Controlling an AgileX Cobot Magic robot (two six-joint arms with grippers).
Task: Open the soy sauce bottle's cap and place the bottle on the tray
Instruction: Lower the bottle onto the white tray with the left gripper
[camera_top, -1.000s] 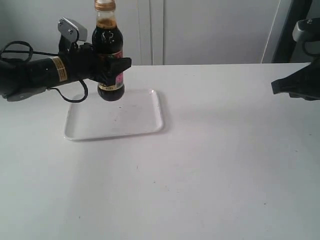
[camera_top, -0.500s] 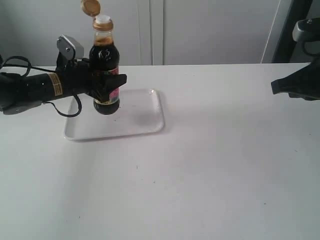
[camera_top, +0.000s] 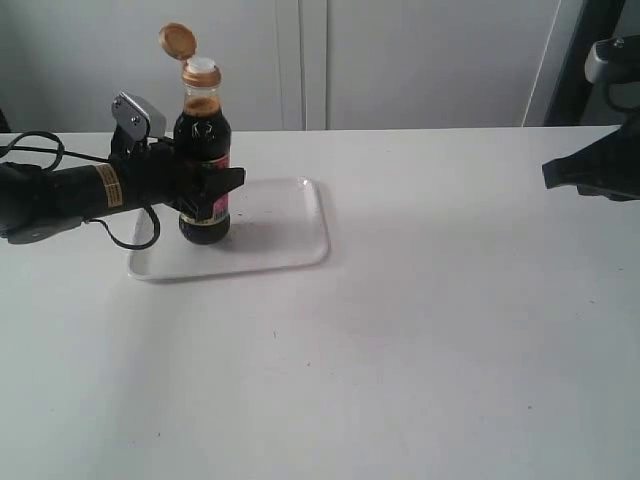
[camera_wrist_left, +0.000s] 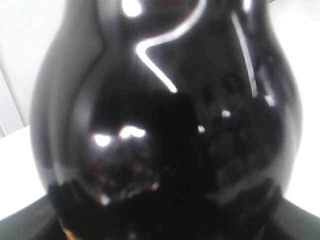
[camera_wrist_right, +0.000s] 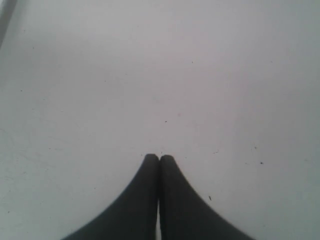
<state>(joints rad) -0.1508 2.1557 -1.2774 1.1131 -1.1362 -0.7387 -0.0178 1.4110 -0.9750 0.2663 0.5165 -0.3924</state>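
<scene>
The robot's left gripper should release the soy sauce bottle, standing upright on the middle of the white tray (camera_top: 230, 239).
The soy sauce bottle (camera_top: 204, 160) stands upright with its base on or just above the white tray (camera_top: 280, 235), near the tray's left half. Its copper-orange cap (camera_top: 177, 41) is flipped open, hinged back over the white spout (camera_top: 201, 67). My left gripper (camera_top: 212, 190) is shut on the bottle's labelled body from the left side. The dark bottle (camera_wrist_left: 165, 130) fills the left wrist view, so those fingers show only at its lower corners. My right gripper (camera_top: 556, 173) hangs at the far right, away from the tray. In its own view the right gripper (camera_wrist_right: 159, 159) is shut with nothing in it, over bare table.
The white table (camera_top: 420, 330) stretches wide around the tray. A pale wall with panel seams rises behind it. A dark upright post (camera_top: 590, 40) stands at the back right, near my right arm.
The cap stayed flipped open. My left gripper lowered the bottle and shifted it slightly left, down to the tray. The right arm stayed still.
</scene>
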